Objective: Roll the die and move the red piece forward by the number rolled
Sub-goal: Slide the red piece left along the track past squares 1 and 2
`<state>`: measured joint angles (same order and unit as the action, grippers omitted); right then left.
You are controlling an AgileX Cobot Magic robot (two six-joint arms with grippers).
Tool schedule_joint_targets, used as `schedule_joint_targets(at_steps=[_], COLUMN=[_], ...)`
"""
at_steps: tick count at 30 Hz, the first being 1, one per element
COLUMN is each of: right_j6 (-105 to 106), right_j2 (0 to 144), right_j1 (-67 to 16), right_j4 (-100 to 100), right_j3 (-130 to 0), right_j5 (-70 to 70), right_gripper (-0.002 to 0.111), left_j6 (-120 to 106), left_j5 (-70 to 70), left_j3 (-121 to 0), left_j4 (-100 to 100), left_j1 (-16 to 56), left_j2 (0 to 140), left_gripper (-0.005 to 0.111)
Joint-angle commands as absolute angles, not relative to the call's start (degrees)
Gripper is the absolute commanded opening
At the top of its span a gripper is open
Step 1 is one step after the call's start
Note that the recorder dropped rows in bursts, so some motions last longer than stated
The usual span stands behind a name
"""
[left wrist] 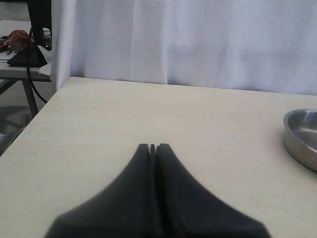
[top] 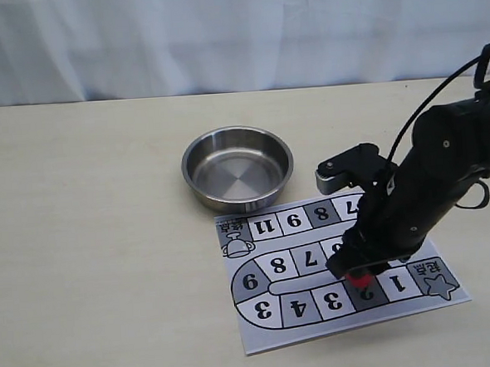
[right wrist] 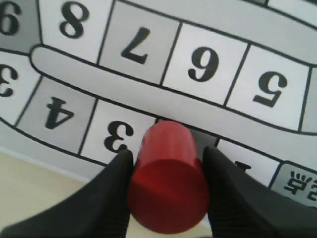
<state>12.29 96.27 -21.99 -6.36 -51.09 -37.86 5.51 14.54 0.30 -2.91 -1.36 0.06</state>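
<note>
Next, I let go of the red piece with my right gripper on the white square bordering its dark square (top: 331,301) (right wrist: 117,137), farther from the star.
The red piece (top: 362,281) (right wrist: 168,183) is held just above the dark square 2 of the paper game board (top: 262,320) (right wrist: 148,91), between squares 3 and 1. My right gripper (top: 360,274) (right wrist: 167,153) reaches down over it, a black finger pressed against each side of the cylinder. In the exterior view only a sliver of red shows under the arm. My left gripper (left wrist: 152,147) is shut and empty, hovering over bare table. That gripper is outside the exterior view. The die is not visible in any view.
A steel bowl (top: 187,166) (left wrist: 302,136) sits just behind the board; it looks empty. A grey printed trophy cup picture (top: 236,244) marks the board's far left corner, and a star (top: 440,284) its start. White curtain backs the table.
</note>
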Motion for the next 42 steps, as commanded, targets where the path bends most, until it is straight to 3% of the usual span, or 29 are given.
schedule_joint_targets(at_steps=[1,10,18,32,42], right_j6=[16.8,19.9,15.9,11.3,10.9], right_j2=[93.2,93.2,93.2,100.0,101.9], right_j1=[-22.1,-22.5,-29.4,-29.5,-29.5], right_j4=[-11.3,-15.9,-9.0,-3.6,-5.7], right_j3=[-51.3,-51.3,-51.3,-49.8,-51.3], right_j5=[-37.8,-37.8,-33.4,-31.6,-32.8], right_gripper=[0.004,0.004,0.004,0.005,0.041], left_j6=[5.8,5.8,5.8,5.8,5.8], left_j5=[13.9,13.9,13.9,13.9,13.9], left_j3=[0.0,0.0,0.0,0.0,0.0], left_j4=[-2.7,-2.8,-2.8,-2.8,-2.8], left_j1=[-1.4,-1.4,-1.4,-1.4,-1.4], left_j2=[0.0,0.0,0.0,0.0,0.0], left_gripper=[0.000,0.000,0.000,0.000,0.000])
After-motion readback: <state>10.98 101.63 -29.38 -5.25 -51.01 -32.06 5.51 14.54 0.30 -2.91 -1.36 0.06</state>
